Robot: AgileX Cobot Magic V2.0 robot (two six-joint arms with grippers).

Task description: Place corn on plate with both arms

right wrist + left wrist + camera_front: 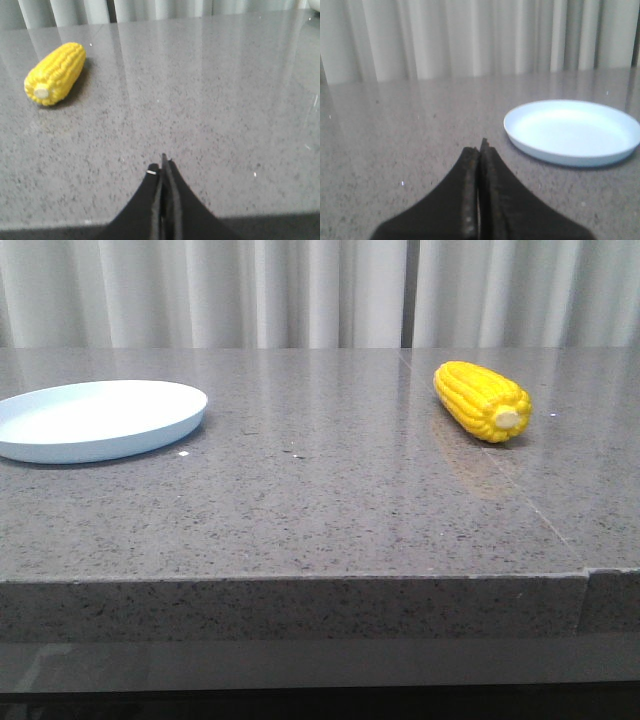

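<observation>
The robot's left gripper will next go to the pale blue-white plate and grab the plate's rim (4,417) (506,123) at the end farthest from the yellow corn.
A bright yellow corn cob (482,400) lies on the grey stone table at the right, its pale cut end toward the front. It also shows in the right wrist view (56,72). A pale blue-white plate (95,419) sits empty at the left; it also shows in the left wrist view (572,131). Neither arm shows in the front view. My left gripper (480,147) is shut and empty, well above the table, short of the plate. My right gripper (163,165) is shut and empty, near the table's front edge, apart from the corn.
The grey speckled table (320,500) has a front edge with a seam at the right (585,575). Pale curtains (320,290) hang behind the table.
</observation>
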